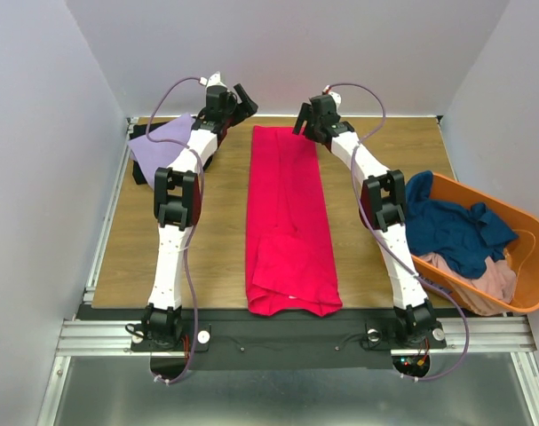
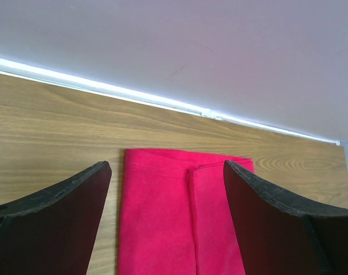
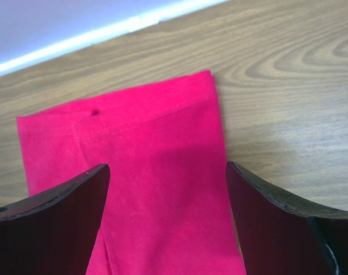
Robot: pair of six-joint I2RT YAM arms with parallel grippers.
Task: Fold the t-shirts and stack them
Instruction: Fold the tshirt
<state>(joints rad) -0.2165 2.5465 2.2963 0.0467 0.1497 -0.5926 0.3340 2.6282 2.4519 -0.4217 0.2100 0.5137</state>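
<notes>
The crimson-pink t-shirt has a far corner (image 1: 253, 136) (image 2: 125, 172) on the side nearer the lavender t-shirt. My left gripper needs to grab it next.
A crimson-pink t-shirt (image 1: 287, 222) lies folded into a long narrow strip down the middle of the table. Its far hem shows in the left wrist view (image 2: 162, 212) and the right wrist view (image 3: 151, 172). My left gripper (image 1: 238, 99) is open above the strip's far left corner; in its wrist view (image 2: 167, 183) it is empty. My right gripper (image 1: 306, 120) is open over the far right corner, empty in its wrist view (image 3: 168, 183). A lavender t-shirt (image 1: 161, 142) lies folded at the far left on a black one (image 1: 139, 174). Navy (image 1: 451, 231) and dusty pink (image 1: 473, 282) shirts lie in the tub.
An orange plastic tub (image 1: 537, 257) stands at the right edge of the table. A white wall strip (image 2: 133, 96) runs along the far table edge. A metal rail (image 1: 287, 335) holds the arm bases at the near edge.
</notes>
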